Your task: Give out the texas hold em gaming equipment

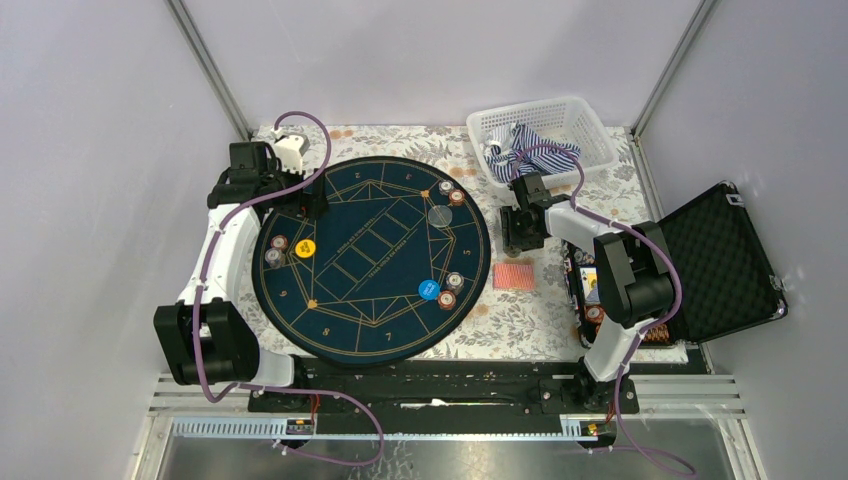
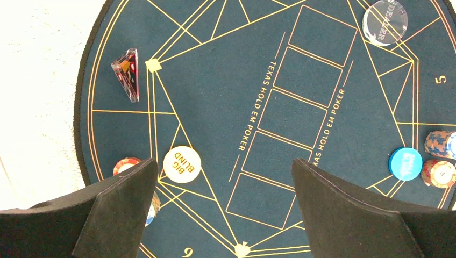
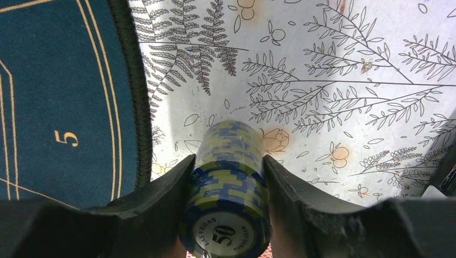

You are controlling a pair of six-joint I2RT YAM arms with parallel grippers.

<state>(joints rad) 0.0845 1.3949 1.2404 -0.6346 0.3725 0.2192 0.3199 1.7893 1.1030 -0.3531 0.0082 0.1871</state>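
Note:
The blue-and-yellow chip stack will go down between the gold lettering and the blue disc (image 1: pixel 400 271) from my right gripper.
My right gripper (image 3: pixel 228 158) is shut on a short stack of blue-and-yellow poker chips (image 3: pixel 230 188) marked 50, held over the floral cloth just right of the navy mat (image 3: pixel 59 91). From above, that gripper (image 1: pixel 522 232) hangs beside the mat's right edge, and a pile of red-pink playing cards (image 1: pixel 513 275) lies below it. My left gripper (image 2: pixel 224 164) is open above the mat's left part, near the Big Blind disc (image 2: pixel 182 164). The blue disc (image 2: pixel 405 163) and chip stacks (image 2: pixel 441 158) sit at the mat's right. Further chip stacks (image 1: pixel 276 248) stand on the mat's left.
A clear dealer puck (image 2: pixel 385 21) and a clear triangular piece (image 2: pixel 128 72) lie on the mat. A white basket (image 1: pixel 592 150) with striped cloth stands at the back right. An open black foam-lined case (image 1: pixel 715 260) lies at the right edge.

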